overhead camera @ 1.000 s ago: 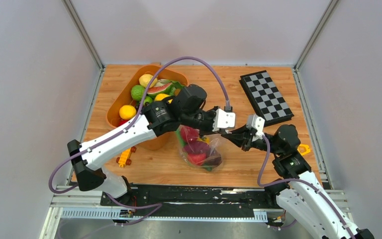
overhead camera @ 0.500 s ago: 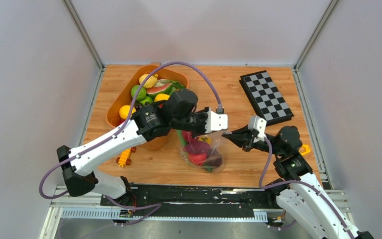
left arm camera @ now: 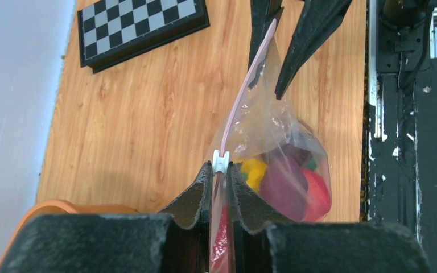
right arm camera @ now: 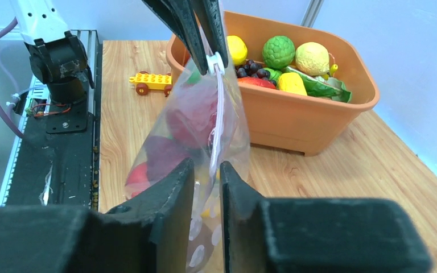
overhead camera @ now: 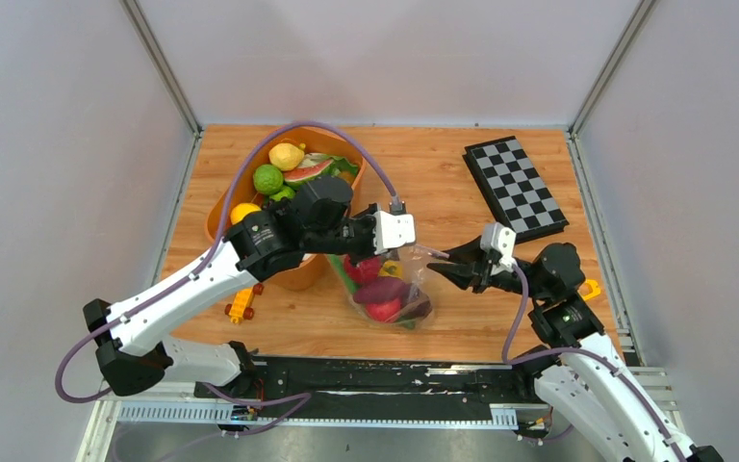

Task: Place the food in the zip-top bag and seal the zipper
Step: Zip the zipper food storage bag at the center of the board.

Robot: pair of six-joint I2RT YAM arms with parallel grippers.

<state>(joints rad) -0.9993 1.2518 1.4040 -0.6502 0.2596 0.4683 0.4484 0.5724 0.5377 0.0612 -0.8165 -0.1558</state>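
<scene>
My right gripper should pinch the zipper, which runs loose through its open fingers, near the bag's far corner (left arm camera: 264,44) and keep it taut before I move the slider.
The zip-top bag (overhead camera: 385,289) stands on the table between my arms, with red (overhead camera: 382,309), purple and yellow food inside. My left gripper (left arm camera: 220,166) is shut on the zipper (left arm camera: 244,96), right behind its white slider (left arm camera: 221,160). The pinkish strip runs taut from there to my right gripper (right arm camera: 206,164). Its fingers stand slightly apart, open, and the bag's far corner hangs loosely between them. From the right wrist view the left gripper (right arm camera: 211,67) shows at the slider (right arm camera: 219,60), above the bag (right arm camera: 188,131).
An orange tub (overhead camera: 223,214) of more toy fruit stands at the back left, close behind the left arm. A yellow toy car (overhead camera: 242,303) lies in front of it. A folded chessboard (overhead camera: 515,188) lies at the back right. A small yellow piece (overhead camera: 589,287) sits beside the right arm.
My left gripper has slid leftward along the zipper with the slider. My right gripper's fingers, shut on the bag's corner before, have parted a little.
</scene>
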